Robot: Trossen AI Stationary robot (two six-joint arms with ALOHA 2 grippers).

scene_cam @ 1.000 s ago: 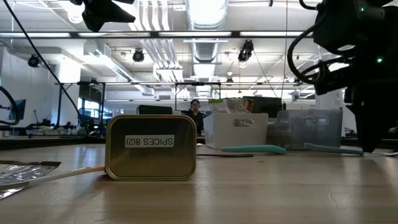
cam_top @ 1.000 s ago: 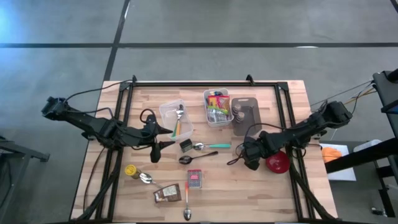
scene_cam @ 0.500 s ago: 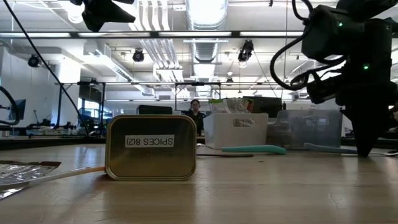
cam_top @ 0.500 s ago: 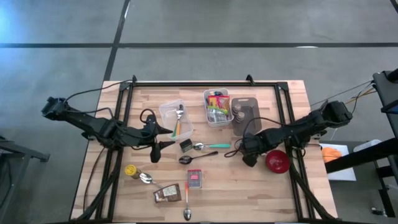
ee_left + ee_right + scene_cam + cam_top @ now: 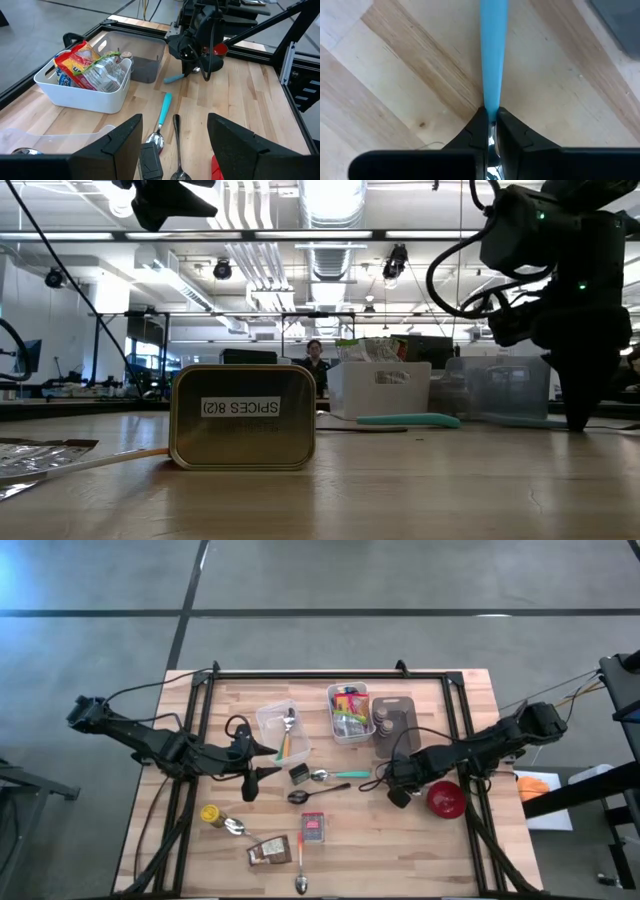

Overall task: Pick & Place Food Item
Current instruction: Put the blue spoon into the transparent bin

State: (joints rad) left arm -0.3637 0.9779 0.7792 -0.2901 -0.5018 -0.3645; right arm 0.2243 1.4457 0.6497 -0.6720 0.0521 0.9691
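Next, my right gripper puts the light-blue utensil down between the teal-handled spoon and the dark spoon (image 5: pixel 324 786).
A white bin (image 5: pixel 350 712) at the far middle holds bright snack packets (image 5: pixel 85 65). A gold spice tin (image 5: pixel 243 416) stands on its edge at the table's near middle. A light-blue utensil handle (image 5: pixel 174 77) lies on the wood in front of a grey container (image 5: pixel 395 725). My right gripper (image 5: pixel 397 794) points down, shut on that handle. My left gripper (image 5: pixel 172 150) hangs open above the table's left-middle, over a teal-handled spoon (image 5: pixel 163 112) and a dark spoon (image 5: pixel 176 150), touching nothing. My right gripper pinches the light-blue handle (image 5: pixel 492 102) between its two fingertips (image 5: pixel 479 127), at the end where a bit of metal shows. The fingers come from above, pointing down, and stand across the handle. The handle lies flat on the table (image 5: pixel 520 418).
A red bowl (image 5: pixel 446 800) sits just right of my right gripper. A clear tub (image 5: pixel 282 728) with utensils stands at the far left-middle. Near the front edge lie a red packet (image 5: pixel 313 828), a brown packet (image 5: pixel 268 852), a yellow lid (image 5: pixel 210 813) and more spoons.
My right gripper has turned a little about its downward line and edged toward the table's left. Its fingers have come together on the light-blue handle. The handle still lies on the table.
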